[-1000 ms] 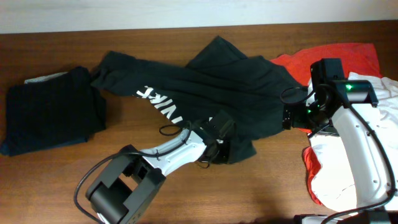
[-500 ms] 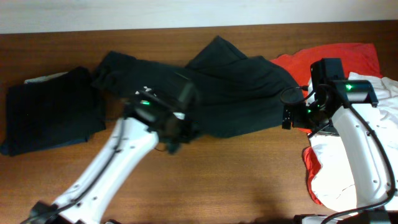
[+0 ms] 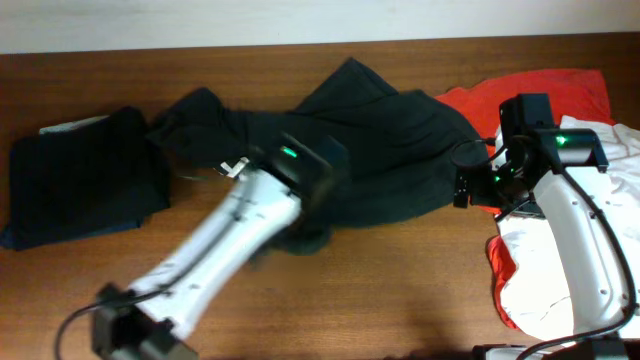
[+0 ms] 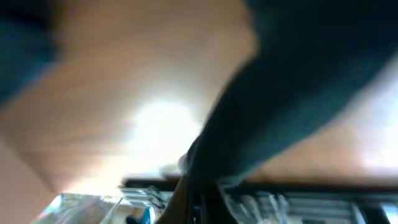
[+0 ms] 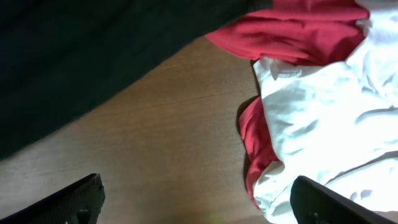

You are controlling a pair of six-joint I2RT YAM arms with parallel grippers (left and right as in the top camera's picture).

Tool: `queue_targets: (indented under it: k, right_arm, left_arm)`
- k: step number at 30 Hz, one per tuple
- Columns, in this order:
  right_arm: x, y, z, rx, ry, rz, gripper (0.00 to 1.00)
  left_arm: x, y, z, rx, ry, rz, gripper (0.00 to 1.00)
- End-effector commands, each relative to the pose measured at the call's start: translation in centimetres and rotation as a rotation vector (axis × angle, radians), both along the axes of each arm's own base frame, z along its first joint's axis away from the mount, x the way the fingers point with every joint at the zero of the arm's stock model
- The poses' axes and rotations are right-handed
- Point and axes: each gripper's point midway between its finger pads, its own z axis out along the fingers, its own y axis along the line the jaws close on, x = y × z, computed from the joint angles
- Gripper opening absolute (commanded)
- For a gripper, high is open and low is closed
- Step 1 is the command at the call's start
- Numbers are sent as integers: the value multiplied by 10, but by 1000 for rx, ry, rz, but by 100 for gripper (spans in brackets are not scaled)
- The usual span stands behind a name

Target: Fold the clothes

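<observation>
The robot's left gripper holds a front fold of the black T-shirt while the shirt lies crumpled, so it should put the fold down and grip nearer the T-shirt's middle (image 3: 340,162).
A large black T-shirt (image 3: 400,140) lies crumpled across the middle of the table, with only a scrap of its white lettering (image 3: 235,167) showing. My left gripper (image 3: 312,218) is blurred with motion over the shirt's front edge. In the left wrist view the left gripper (image 4: 202,190) is shut on a fold of the black fabric (image 4: 292,93), which trails up and to the right. My right gripper (image 3: 462,186) stands open over bare wood by the shirt's right edge. Nothing lies between the right gripper's (image 5: 202,205) fingers.
A folded dark garment (image 3: 80,185) lies at the far left with a white piece (image 3: 62,127) under its back edge. A red garment (image 3: 530,90) and a white garment (image 3: 560,270) are heaped at the right, under and beside my right arm.
My left arm has swung fast with the shirt's front hem, first left, then back over the shirt. The fabric folded over and covered most of the lettering. The right arm has not moved.
</observation>
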Motion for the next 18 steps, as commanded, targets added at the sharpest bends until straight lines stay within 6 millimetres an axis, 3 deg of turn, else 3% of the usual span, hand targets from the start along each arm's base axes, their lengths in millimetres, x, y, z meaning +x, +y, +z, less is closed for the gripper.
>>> queue_targets:
  k: [1,3,4,5,7,9,11,13,18]
  right_arm:
    - [1,-3,7,-12,-24,-14,99]
    - [0,-3,7,-12,-20,-14,99]
    - [0,-3,7,-12,-20,-14,99]
    - [0,-3,7,-12,-20,-14,99]
    - [0,-3,7,-12,-21,-14,99]
    - [0,-3,7,-12,-21,-14,99]
    - [-1,-6,7,-28,-16,-16,99]
    - [-4,-16,8,-83,-3,-25,99]
    - [-5,-18,8,-97,0,-27,99]
  left_arm:
    - [73,59,89,56,-450,146,0]
    - [109,47,117,-39,-611,137,0]
    - [118,39,120,-85,-653,143,0]
    - [125,24,117,-159,-645,116,0]
    - [118,-22,99,-356,-522,27,0]
    - [103,-61,80,-478,-384,-42,0]
    - [71,-101,43,-499,-185,-121,0]
    - [34,-129,7,-457,3,-186,0]
    - [-26,-185,-44,-412,226,-324,0]
